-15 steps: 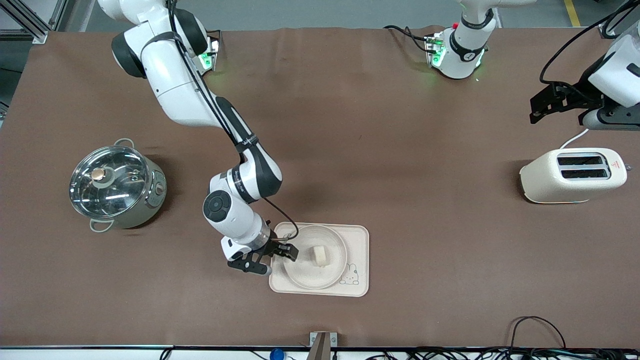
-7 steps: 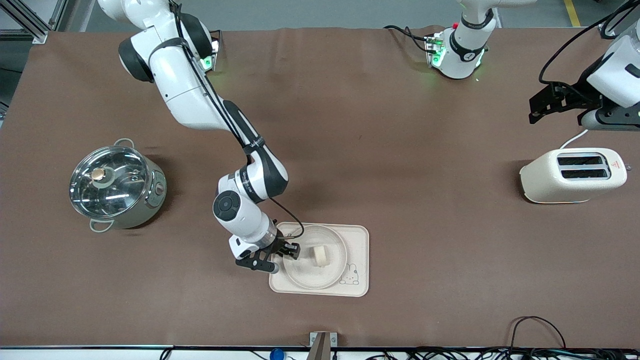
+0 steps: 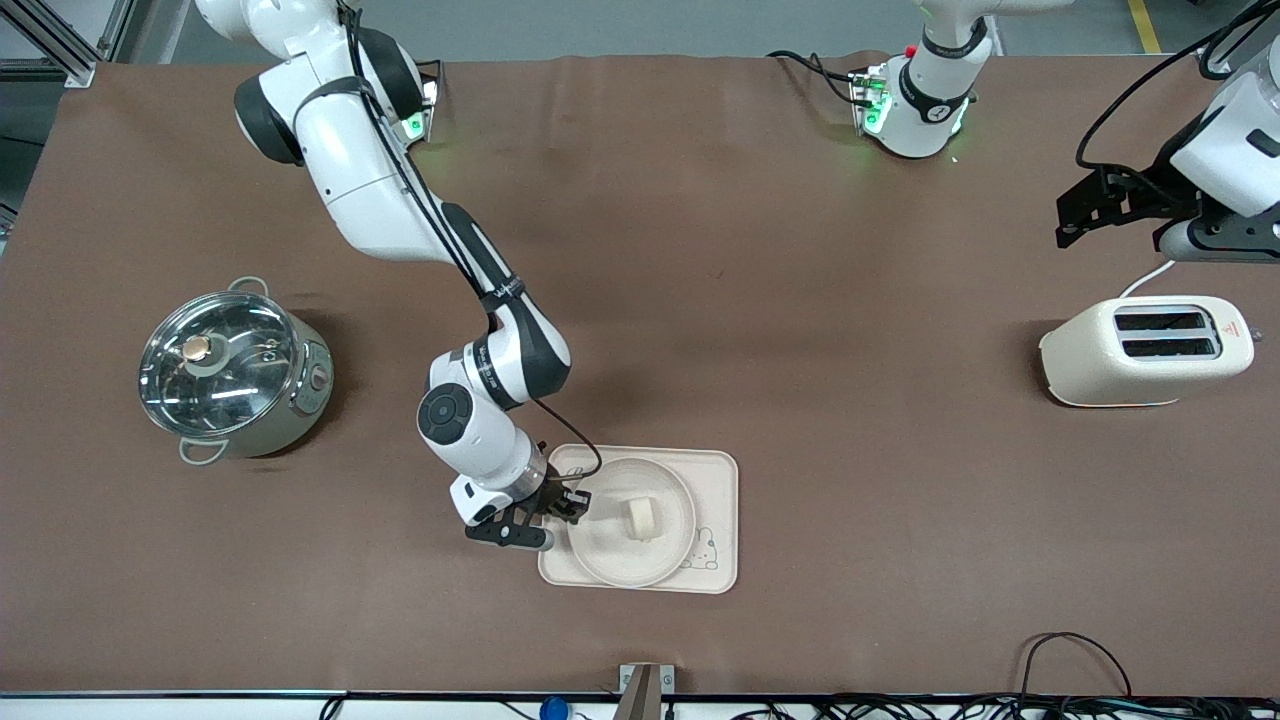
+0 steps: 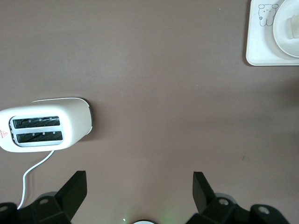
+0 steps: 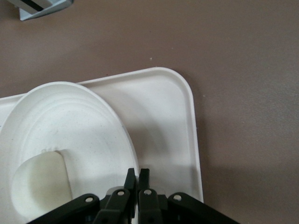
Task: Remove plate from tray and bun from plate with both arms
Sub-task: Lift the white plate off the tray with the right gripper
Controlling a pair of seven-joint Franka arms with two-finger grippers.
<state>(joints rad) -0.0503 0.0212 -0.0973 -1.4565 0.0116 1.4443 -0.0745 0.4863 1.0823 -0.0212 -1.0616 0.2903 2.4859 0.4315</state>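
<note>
My right gripper needs to set the plate on the bare table just off the tray's long edge [image 3: 642, 370] opposite the bunny.
The round cream plate [image 3: 612, 548] lies on the cream tray [image 3: 716, 475] with the small pale bun [image 3: 641, 517] on it. My right gripper [image 3: 573, 504] is shut on the plate's rim at the side toward the right arm's end. In the right wrist view its jaws [image 5: 138, 179] pinch the rim of the plate [image 5: 70, 126], with the bun [image 5: 39, 184] close by and the tray [image 5: 163, 116] under them. My left gripper [image 3: 1085, 205] is open and empty, waiting in the air near the toaster; its fingertips frame bare table [image 4: 140, 186].
A cream toaster [image 3: 1145, 350] stands at the left arm's end, also in the left wrist view [image 4: 44, 129]. A steel pot with a glass lid [image 3: 235, 370] stands at the right arm's end. The tray corner with the bunny shows in the left wrist view [image 4: 259, 46].
My right gripper moved in on the plate's rim and shut on it. The plate has shifted slightly on the tray, toward the front camera. The left arm has not moved.
</note>
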